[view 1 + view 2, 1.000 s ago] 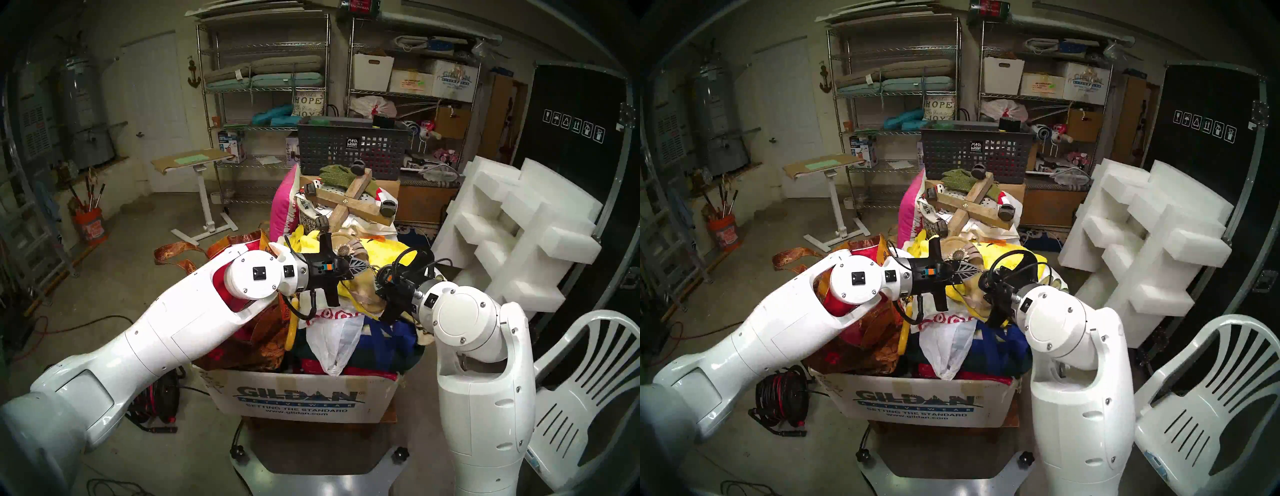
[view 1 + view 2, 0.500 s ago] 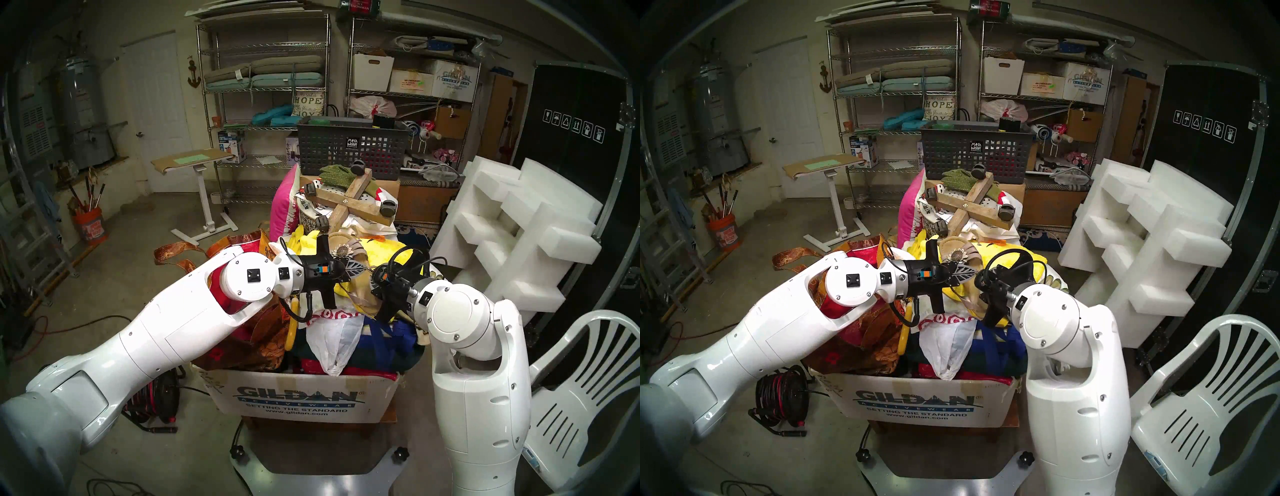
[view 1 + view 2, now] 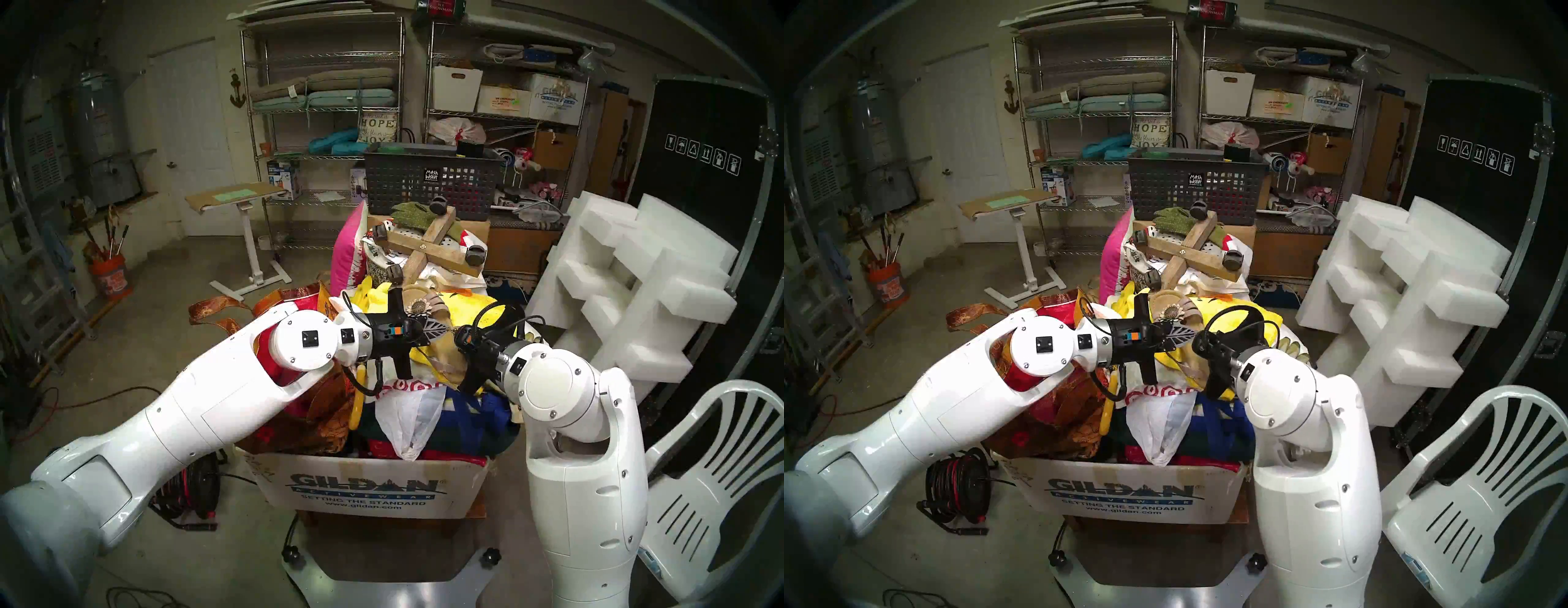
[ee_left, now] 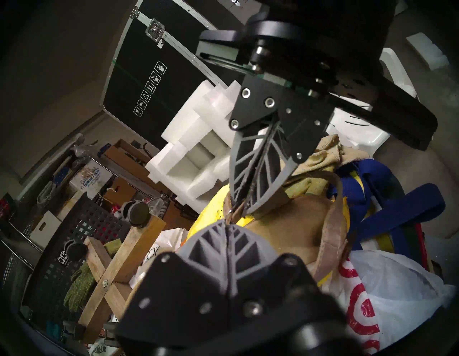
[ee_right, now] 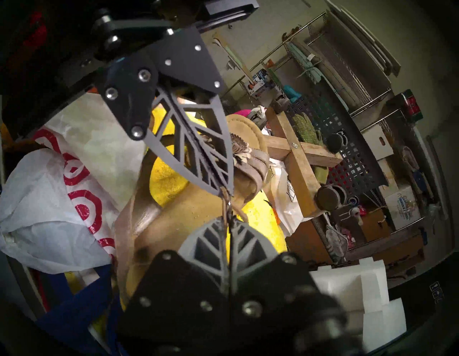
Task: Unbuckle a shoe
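Observation:
Next, my left gripper opens and takes the strap point(image 4: 229, 219) just below to leave the buckle clear, because my grippers meet tip to tip and crowd the small buckle.
The tan sandal point(image 3: 443, 361) with a brown-and-cream flower point(image 3: 420, 306) lies on top of a heap of cloth and bags. My left gripper point(image 4: 227, 223) is shut on the sandal's thin strap point(image 4: 229, 215). My right gripper point(image 4: 242, 210) meets it tip to tip, its fingers pressed together on the same strap close to the small buckle. The right wrist view shows the strap point(image 5: 227, 202) between the tips of my right gripper point(image 5: 229, 221) and my left gripper point(image 5: 224, 190), above the sandal's sole point(image 5: 188, 218). From the head, both grippers point(image 3: 445, 330) point(image 3: 457, 339) hover over the sandal's heel.
The heap fills a Gildan cardboard box point(image 3: 369, 488). Behind the sandal lie a wooden cross with casters point(image 3: 428, 250), green gloves point(image 3: 409, 210) and a grey mesh basket point(image 3: 428, 187). A white plastic bag point(image 3: 407, 407) sits in front. Foam blocks point(image 3: 636, 276) and a white chair point(image 3: 721, 467) stand at the right.
My right arm has barely moved, and its fingers have stayed about as they were. The left gripper stayed shut.

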You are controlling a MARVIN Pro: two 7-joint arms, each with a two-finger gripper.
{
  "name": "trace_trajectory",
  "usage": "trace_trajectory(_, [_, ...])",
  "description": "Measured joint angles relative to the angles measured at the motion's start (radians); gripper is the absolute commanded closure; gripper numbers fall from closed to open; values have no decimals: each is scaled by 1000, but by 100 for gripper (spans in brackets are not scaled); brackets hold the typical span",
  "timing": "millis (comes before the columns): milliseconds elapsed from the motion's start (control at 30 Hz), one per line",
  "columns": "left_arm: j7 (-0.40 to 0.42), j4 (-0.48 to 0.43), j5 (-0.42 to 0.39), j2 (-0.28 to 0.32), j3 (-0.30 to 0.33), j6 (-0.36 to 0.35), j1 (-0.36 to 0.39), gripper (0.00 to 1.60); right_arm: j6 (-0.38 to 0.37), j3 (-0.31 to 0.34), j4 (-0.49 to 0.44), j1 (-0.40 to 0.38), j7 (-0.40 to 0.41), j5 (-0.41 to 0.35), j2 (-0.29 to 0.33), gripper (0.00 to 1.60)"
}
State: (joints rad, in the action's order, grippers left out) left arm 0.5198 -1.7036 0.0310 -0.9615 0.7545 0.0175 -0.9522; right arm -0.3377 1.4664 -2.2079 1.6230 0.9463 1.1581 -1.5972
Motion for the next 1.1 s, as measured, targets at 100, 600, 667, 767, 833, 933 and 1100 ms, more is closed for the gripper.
trace_trajectory(100, [0,0,0,-1,0,0,1,102,5,-4,0,8,-19,4,0,160])
trace_trajectory(600, [-5,6,21,-18,-7,0,12,58,17,-41,-1,80,-217,22,13,160])
trace_trajectory(667, [-5,6,24,-20,-7,-1,13,64,20,-43,-1,87,-231,20,15,160])
trace_trajectory(767, [-6,6,29,-22,-7,-6,15,75,28,-47,-3,101,-256,20,19,160])
trace_trajectory(833, [-6,6,31,-23,-7,-11,16,84,38,-51,-4,112,-275,23,24,160])
trace_trajectory(933, [-8,5,33,-24,-5,-17,16,85,54,-60,-5,127,-307,39,33,160])
trace_trajectory(1100, [-13,5,33,-24,-3,-21,16,84,79,-74,-1,154,-373,65,46,160])
